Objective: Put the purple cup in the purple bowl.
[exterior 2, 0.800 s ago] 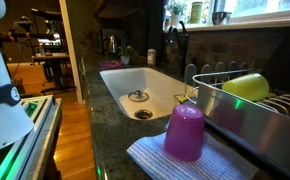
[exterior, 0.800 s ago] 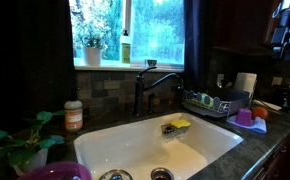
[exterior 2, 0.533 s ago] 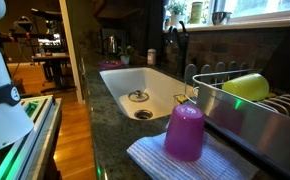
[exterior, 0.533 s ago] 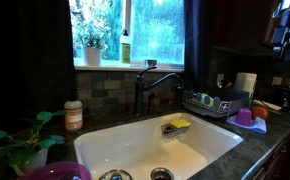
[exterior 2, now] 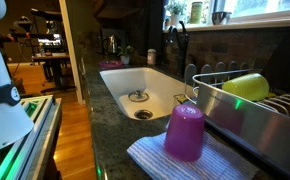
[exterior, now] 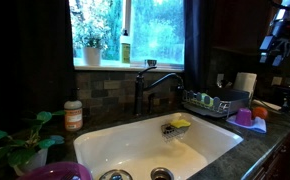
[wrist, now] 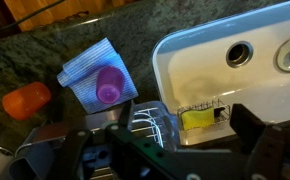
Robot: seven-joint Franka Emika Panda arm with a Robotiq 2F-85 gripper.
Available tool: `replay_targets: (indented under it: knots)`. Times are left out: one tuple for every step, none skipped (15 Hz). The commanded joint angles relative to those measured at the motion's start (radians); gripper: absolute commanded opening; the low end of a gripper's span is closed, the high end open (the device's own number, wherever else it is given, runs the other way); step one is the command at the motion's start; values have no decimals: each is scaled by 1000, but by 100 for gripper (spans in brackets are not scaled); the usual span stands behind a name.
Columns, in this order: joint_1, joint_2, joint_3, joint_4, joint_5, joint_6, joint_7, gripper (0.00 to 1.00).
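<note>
The purple cup stands on the light cloth. Next, my gripper closes around its upturned bottom end [exterior: 245, 112] [wrist: 108, 92].
The purple cup [exterior 2: 184, 131] stands upside down on a light cloth [exterior 2: 180, 160] on the counter beside the sink. It also shows in an exterior view [exterior: 246, 117] and from above in the wrist view [wrist: 109, 84]. The purple bowl [exterior: 55, 172] sits at the near corner of the counter on the opposite side of the sink, cut off by the frame edge. My gripper [wrist: 175, 150] is open and empty, high above the dish rack and well above the cup. In an exterior view the gripper [exterior: 275, 42] shows at the top edge.
A white sink [exterior: 145, 150] with a dark faucet [exterior: 150, 85] and a yellow sponge [wrist: 197, 117] lies between cup and bowl. A dish rack [exterior 2: 250, 105] holds a yellow-green cup [exterior 2: 245, 86]. An orange object [wrist: 27, 100] lies next to the cloth. A soap bottle [exterior: 74, 115] and a plant [exterior: 20, 140] stand near the bowl.
The arm at the top edge of the exterior view has shifted slightly down and toward the sink. The cup and bowl have not moved.
</note>
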Motion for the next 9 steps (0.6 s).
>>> replay_targets:
  knots:
    - [-9, 184, -75, 36, -24, 30, -122, 100]
    - [-37, 243, -63, 40, -82, 37, -117, 100]
    - [-52, 286, -66, 38, -118, 58, -118, 100]
    - [-63, 339, -71, 54, -136, 58, -114, 100]
    - [-78, 381, -67, 61, -143, 71, -82, 100]
    - [-73, 280, -55, 20, -104, 57, -103, 100]
    - [-82, 323, -57, 28, -114, 68, -101, 100]
    - [-87, 357, -57, 38, -117, 74, -101, 100]
    - [-88, 379, -57, 48, -117, 75, -100, 100]
